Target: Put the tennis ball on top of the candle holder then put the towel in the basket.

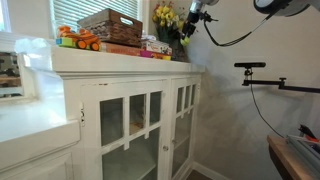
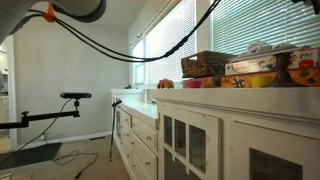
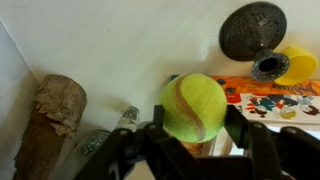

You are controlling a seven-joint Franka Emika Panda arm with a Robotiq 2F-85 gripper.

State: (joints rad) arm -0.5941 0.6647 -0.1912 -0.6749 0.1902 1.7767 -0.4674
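Next, I let go of the tennis ball with my gripper on the dark candle holder's round cup (image 1: 177, 44) (image 3: 268, 66), next to the yellow object.
In the wrist view the yellow-green tennis ball (image 3: 192, 105) sits between my gripper's (image 3: 194, 120) two black fingers (image 3: 238, 125), which press against its left and right sides. A small tan-orange piece (image 3: 196, 148) shows just under the ball; I cannot tell whether it is the candle holder. In an exterior view the gripper (image 1: 197, 13) hangs above the right end of the white cabinet's top (image 1: 120, 60), beside the yellow flowers (image 1: 166, 17). The brown wicker basket (image 1: 110, 24) (image 2: 206, 64) stands on the cabinet in both exterior views. The towel is on top of the boxes beside the basket.
An orange toy truck (image 1: 78, 40) and flat colourful boxes (image 1: 145, 47) lie by the basket. The wrist view shows a rough wooden log (image 3: 50, 120), a dark round metal piece (image 3: 252, 30), a yellow object (image 3: 296, 65) and a printed box (image 3: 275, 100). A wall is close behind.
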